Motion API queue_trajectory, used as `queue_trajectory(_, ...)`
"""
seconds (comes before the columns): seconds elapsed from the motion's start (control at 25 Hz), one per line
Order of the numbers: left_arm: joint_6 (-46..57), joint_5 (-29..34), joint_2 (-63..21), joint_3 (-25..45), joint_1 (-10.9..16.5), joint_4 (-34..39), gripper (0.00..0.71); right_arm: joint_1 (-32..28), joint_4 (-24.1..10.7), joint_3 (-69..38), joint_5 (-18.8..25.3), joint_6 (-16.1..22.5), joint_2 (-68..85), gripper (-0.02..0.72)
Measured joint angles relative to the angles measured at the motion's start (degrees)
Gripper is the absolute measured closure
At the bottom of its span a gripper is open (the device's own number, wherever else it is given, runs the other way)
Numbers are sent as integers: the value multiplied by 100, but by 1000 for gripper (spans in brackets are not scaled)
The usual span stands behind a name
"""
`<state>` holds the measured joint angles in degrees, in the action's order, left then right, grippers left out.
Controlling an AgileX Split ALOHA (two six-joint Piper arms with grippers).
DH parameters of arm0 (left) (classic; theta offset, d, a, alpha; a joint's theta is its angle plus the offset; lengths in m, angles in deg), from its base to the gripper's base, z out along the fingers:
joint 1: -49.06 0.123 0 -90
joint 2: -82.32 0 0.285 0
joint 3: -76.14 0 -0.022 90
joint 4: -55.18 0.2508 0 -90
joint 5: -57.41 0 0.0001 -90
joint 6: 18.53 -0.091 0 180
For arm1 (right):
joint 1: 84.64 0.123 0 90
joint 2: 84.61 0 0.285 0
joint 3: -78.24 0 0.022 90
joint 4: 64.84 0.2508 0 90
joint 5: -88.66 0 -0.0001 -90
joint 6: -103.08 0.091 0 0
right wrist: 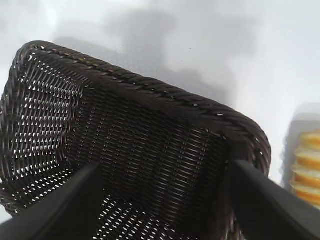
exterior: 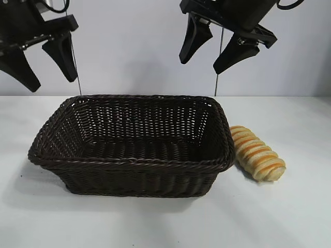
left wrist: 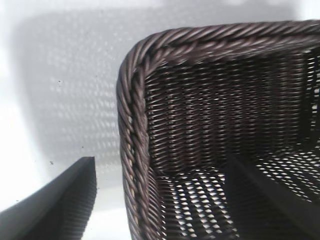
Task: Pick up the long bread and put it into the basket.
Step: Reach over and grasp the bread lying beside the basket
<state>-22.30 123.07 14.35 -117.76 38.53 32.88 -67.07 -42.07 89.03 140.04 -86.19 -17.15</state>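
Note:
The long bread is next for my right gripper, which should go to the middle of the long bread (exterior: 256,151) beside the basket and close there, across its width.
The long bread (exterior: 257,153), golden-tan with orange-brown stripes, lies on the white table against the outside of the basket's right wall. Its end shows in the right wrist view (right wrist: 307,167). The dark brown wicker basket (exterior: 129,164) stands mid-table and holds nothing; it also shows in the left wrist view (left wrist: 135,125) and the right wrist view (right wrist: 165,95). My right gripper (exterior: 209,64) hangs open and empty high above the basket's far right corner. My left gripper (exterior: 51,82) hangs open and empty high above the basket's far left corner.
The white table (exterior: 289,217) stretches around the basket, with a pale wall behind. Thin dark seams run down the wall behind each arm.

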Motion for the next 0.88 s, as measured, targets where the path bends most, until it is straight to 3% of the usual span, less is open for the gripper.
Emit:
queue_trajectory(0.48, -4, -1149, -5, 1145, 0, -1134, 188, 0, -77, 0, 148, 0, 0, 185)
queue_trajectory(0.88, -82, -1205, -5, 1277, 0, -1312, 188, 0, -221, 0, 170, 0, 0, 185)
